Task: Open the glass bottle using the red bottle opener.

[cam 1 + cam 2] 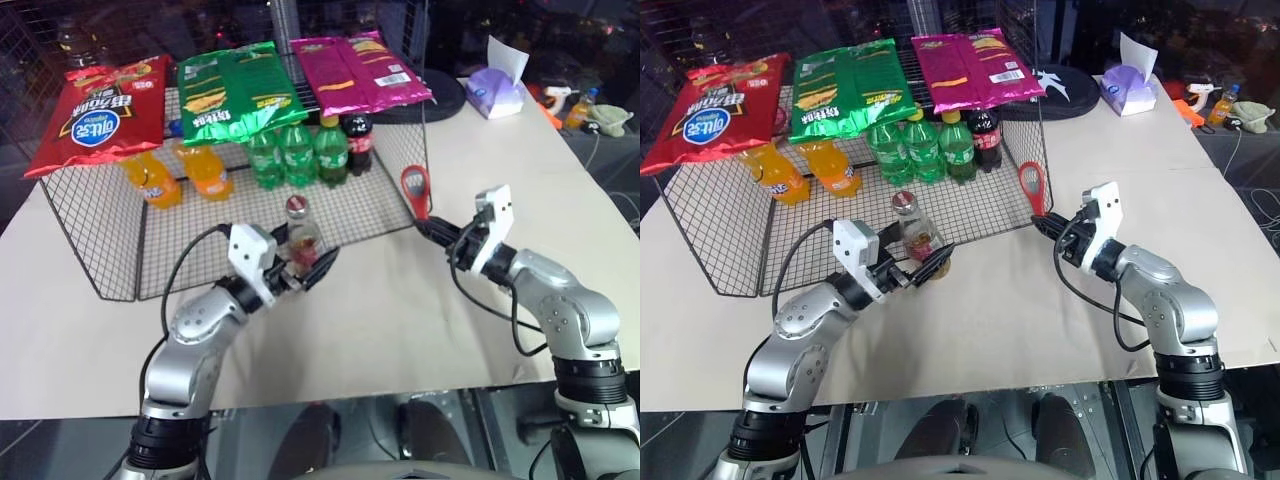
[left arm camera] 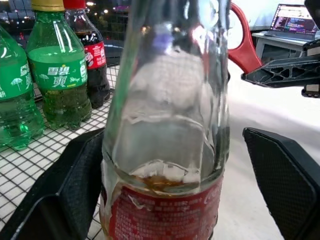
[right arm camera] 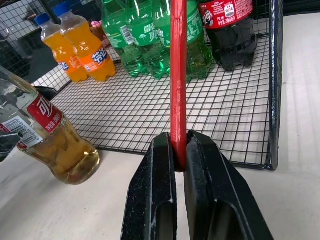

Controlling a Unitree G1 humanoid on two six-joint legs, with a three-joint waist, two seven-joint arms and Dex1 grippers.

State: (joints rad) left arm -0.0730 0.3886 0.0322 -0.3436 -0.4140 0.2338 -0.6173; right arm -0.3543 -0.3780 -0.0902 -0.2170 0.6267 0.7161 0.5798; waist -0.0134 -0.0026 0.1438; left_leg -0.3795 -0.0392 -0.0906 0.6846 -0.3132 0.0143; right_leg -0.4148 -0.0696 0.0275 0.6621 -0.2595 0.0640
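The glass bottle's lower body is between my left gripper's open fingers, far below the cap, so next I raise the gripper and grip the neck (image 1: pixel 910 217) before I bring the red bottle opener over.
The glass bottle (image 1: pixel 300 236) stands upright on the table just in front of the wire rack, cap on, with amber liquid and a red-and-white label. My left gripper (image 1: pixel 308 262) is open around its lower body; in the left wrist view the bottle (image 2: pixel 165 125) sits between the two fingers, with a clear gap to one finger (image 2: pixel 280 180). My right gripper (image 1: pixel 422 226) is shut on the narrow handle of the red bottle opener (image 1: pixel 415 186), which points up with its ring head on top, to the right of the bottle and apart from it.
Behind the bottle a black wire rack (image 1: pixel 110 230) holds orange soda bottles (image 1: pixel 205 170), green bottles (image 1: pixel 297 152) and a cola bottle (image 1: pixel 359 143), with snack bags (image 1: pixel 240 90) lying on top. A tissue box (image 1: pixel 497 92) sits at the back right. Bare tabletop (image 1: pixel 400 320) lies in front.
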